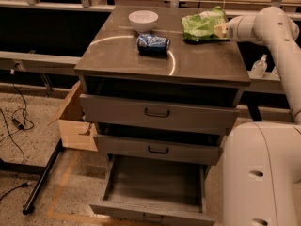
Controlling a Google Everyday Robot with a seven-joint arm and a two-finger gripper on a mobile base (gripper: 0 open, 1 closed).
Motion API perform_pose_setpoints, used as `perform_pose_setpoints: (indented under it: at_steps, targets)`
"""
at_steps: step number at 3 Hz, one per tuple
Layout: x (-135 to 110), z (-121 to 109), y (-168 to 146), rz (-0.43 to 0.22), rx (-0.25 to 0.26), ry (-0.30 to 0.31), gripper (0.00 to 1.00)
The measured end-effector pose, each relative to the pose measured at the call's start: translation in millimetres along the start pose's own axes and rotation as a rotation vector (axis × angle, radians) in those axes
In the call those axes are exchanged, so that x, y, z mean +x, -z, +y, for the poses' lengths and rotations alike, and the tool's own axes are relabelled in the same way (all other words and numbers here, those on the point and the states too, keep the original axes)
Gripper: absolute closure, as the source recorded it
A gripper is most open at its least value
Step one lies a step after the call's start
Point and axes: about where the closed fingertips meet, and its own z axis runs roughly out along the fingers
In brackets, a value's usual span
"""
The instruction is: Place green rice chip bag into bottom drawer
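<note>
My gripper is shut at the edge of the green rice chip bag while the bag lies low, so next I open it and take more of its near end (211, 32) before I lift.
The green rice chip bag (202, 26) lies crinkled at the back right of the cabinet top (122, 55). My gripper (220, 30) reaches in from the right and is shut on the bag's right edge, low over the top. The bottom drawer (153, 182) is pulled wide open at floor level and shows a bare grey floor. It sits well below and in front of the bag.
A crushed blue can (153, 44) and a white bowl (143, 20) stand on the cabinet top left of the bag. The two upper drawers (157, 112) are slightly ajar. My white base (261, 173) stands right of the cabinet. A cardboard box (75, 121) sits at its left.
</note>
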Motion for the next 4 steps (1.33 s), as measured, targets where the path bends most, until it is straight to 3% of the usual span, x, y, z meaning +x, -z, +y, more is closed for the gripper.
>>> perform_pose_setpoints:
  at_steps: [1,2,4]
  targets:
    - [-4.9,-11.2,4.5,-0.001,0.036,0.012,0.83]
    - [-0.8,-22.5,4.1,0.008,0.061,-0.035,0.51]
    - [4.2,-26.6,-7.1,-0.032,0.051,-0.133,0.05]
